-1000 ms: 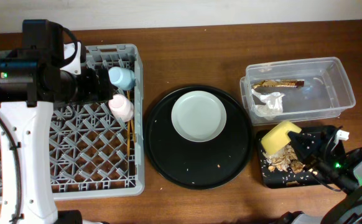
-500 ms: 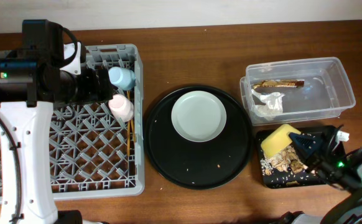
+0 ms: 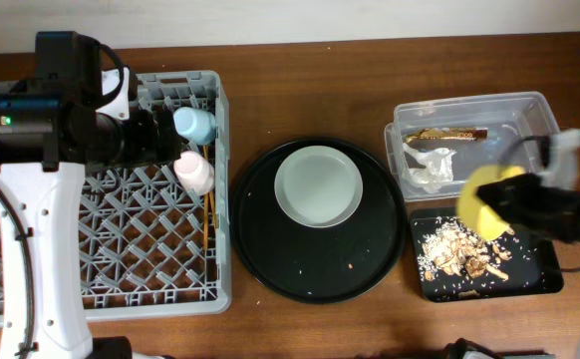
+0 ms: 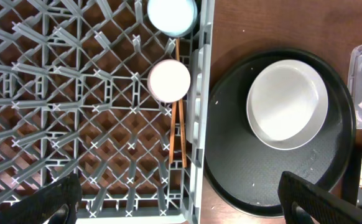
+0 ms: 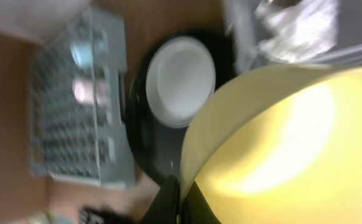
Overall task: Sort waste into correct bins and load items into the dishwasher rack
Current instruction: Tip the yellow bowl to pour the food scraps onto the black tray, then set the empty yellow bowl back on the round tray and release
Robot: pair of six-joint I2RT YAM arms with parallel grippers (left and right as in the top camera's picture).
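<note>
I should use my right gripper to place the small yellow bowl, now tilted over the gap, down on the round black tray [image 3: 297, 263] [image 5: 161, 150], in front of the pale plate that stands on it.
My right gripper [image 3: 514, 204] is shut on the rim of the small yellow bowl [image 3: 481, 199], which hangs tilted over the gap between the clear tub [image 3: 539, 170] and the shallow black tray [image 3: 544, 279]. In the right wrist view the bowl [image 5: 293, 143] fills the lower right of the frame, its rim pinched in that gripper [image 5: 182, 196]. Beige food scraps [image 3: 459, 254] lie in the black tray. The gold-brown wrapper [image 3: 451, 134] and the white tissue [image 3: 428, 168] lie in the tub. My left gripper [image 4: 187, 202] stands open above the grey rack [image 3: 121, 229], which holds the blue cup [image 3: 195, 124], the pink cup [image 3: 195, 172] and the chopsticks [image 3: 208, 224].
A large round black tray [image 3: 320, 264] sits mid-table with the pale plate [image 3: 318, 185] on it and a few crumbs. The left arm's white body [image 3: 41, 249] covers the rack's left side. Brown tabletop [image 3: 310, 90] shows behind the tray.
The right gripper has lifted the yellow bowl up out of the black tray and carried it right, toward the tub; the scraps stay in the tray. The left arm has not moved.
</note>
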